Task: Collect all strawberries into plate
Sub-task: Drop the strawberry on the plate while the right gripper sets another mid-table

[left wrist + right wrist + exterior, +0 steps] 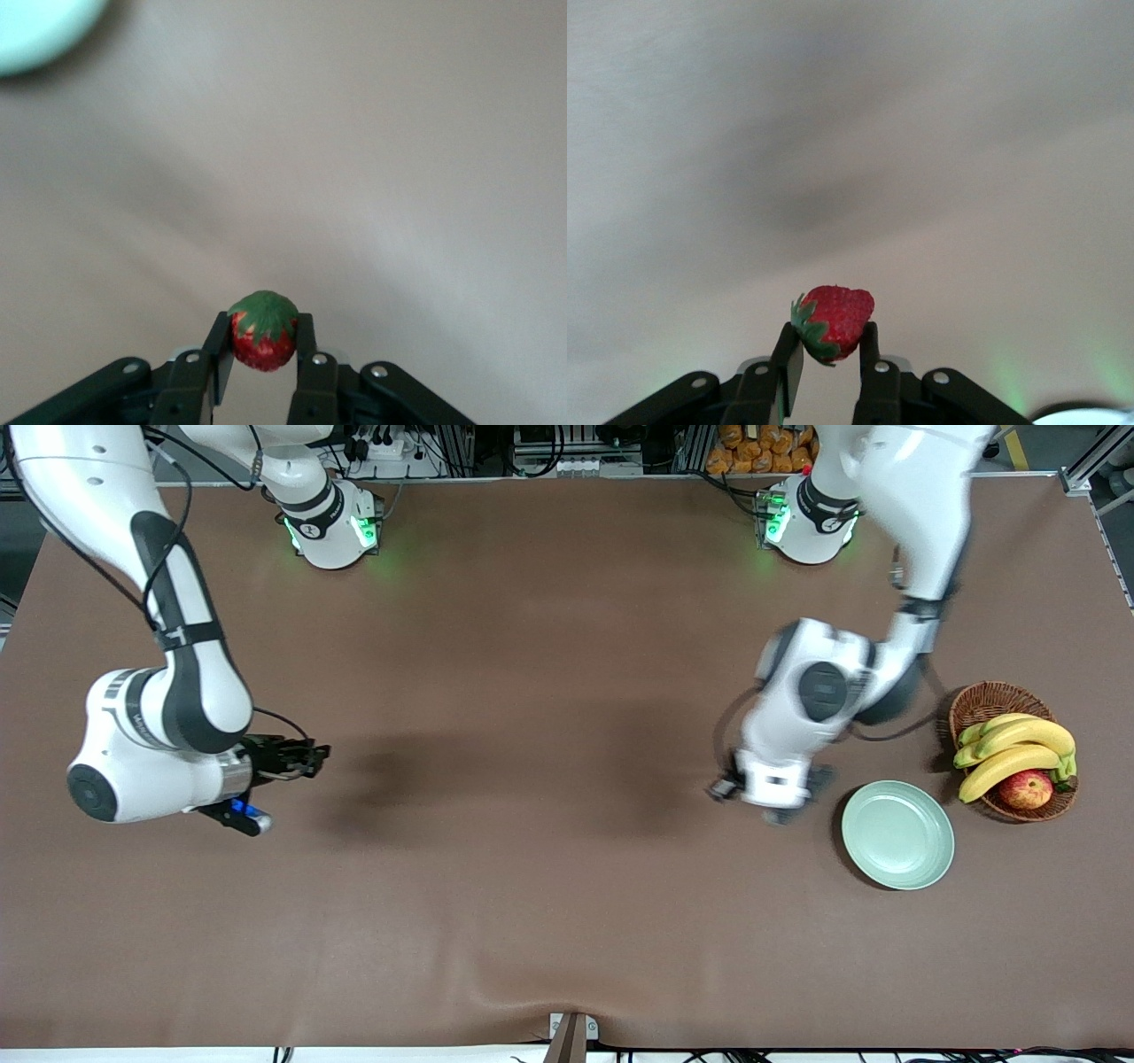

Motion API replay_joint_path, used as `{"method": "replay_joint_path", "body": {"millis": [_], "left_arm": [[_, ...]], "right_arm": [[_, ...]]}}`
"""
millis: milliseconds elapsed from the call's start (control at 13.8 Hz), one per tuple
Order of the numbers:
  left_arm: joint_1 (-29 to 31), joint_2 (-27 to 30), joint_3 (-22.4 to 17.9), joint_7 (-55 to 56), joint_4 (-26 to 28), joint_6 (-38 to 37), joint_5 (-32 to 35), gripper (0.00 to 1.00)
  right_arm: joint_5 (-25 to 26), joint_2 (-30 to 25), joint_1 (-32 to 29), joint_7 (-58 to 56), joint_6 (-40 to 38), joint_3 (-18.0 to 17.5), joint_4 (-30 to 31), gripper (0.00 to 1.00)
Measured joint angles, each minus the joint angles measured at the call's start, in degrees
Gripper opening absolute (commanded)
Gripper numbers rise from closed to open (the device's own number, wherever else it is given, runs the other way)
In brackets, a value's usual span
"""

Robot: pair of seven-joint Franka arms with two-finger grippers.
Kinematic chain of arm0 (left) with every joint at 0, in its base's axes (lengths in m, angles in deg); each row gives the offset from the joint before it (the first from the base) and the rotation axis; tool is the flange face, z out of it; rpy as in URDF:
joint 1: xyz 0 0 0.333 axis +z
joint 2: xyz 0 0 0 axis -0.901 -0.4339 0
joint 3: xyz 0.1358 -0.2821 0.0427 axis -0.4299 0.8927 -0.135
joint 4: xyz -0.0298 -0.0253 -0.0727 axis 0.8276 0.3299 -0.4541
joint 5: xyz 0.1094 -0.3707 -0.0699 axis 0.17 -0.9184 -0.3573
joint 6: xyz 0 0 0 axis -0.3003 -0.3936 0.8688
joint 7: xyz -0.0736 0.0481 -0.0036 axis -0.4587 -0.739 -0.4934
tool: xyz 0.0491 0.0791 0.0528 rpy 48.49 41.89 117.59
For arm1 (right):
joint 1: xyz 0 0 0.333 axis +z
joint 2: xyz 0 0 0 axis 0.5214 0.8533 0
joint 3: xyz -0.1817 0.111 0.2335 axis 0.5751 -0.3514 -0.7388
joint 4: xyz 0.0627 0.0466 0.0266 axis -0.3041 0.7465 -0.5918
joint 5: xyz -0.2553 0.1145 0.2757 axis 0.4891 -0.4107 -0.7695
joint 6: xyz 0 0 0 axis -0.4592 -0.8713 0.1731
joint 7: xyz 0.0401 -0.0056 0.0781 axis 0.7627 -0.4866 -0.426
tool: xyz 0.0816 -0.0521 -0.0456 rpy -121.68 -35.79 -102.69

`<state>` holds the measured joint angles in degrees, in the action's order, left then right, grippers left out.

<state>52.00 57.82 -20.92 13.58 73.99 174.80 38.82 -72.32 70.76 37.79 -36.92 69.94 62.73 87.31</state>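
Observation:
My right gripper needs to carry the strawberry it is holding, now still well above the table, across and down before releasing it on the open table [658, 769] just short of where my left gripper is now.
My left gripper [772, 808] hangs over the table beside the pale mint-green plate [897, 834], toward the right arm's end from it. In the left wrist view the left gripper [263, 326] is shut on a strawberry [262, 343] with its green top up, and the plate's edge [35, 31] shows farther off. My right gripper [317, 755] is well above the table at the right arm's end. In the right wrist view the right gripper [831, 336] is shut on a second strawberry [840, 315]. The plate holds nothing. A third strawberry is out of view.
A brown wicker basket [983, 701] with bananas [1019, 748] and a red-yellow apple [1026, 789] stands beside the plate, at the left arm's end of the table. The brown table cover [549, 850] has a fold near its front edge.

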Motion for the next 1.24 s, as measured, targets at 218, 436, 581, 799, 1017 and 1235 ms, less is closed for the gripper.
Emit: {"method": "replay_joint_path", "body": {"millis": [218,436,581,799,1017,1235], "left_arm": [[8.0,0.3,0.0,-4.9,0.1,-0.2,0.0,0.0],[15.0,-0.2,0.0,-13.0,0.4,-0.2,0.1,0.0],[19.2,-0.8,0.0,-20.3,0.4,-0.2,0.1,0.0],[24.3,-3.4,0.0,-30.1,-0.2,0.0,0.1,0.0],[26.6,-7.4,0.0,-35.9,-2.9,0.4,0.1,0.0],[26.7,-10.4,0.1,-36.8,-4.2,1.1,4.2,0.55]], "right_arm": [[-5.7,0.0,5.9,9.8,0.9,-0.1,-1.1,0.0],[-9.4,0.1,12.3,20.4,6.8,-0.1,-1.0,0.0],[-12.0,0.6,16.9,26.9,12.3,-0.2,-1.0,0.0],[-17.4,2.5,23.8,35.6,22.1,-0.2,-0.9,0.0],[-22.6,6.0,28.9,41.2,31.7,-0.2,-1.4,0.0],[-24.7,11.1,34.5,46.3,42.3,-0.2,-3.4,0.0]]}}
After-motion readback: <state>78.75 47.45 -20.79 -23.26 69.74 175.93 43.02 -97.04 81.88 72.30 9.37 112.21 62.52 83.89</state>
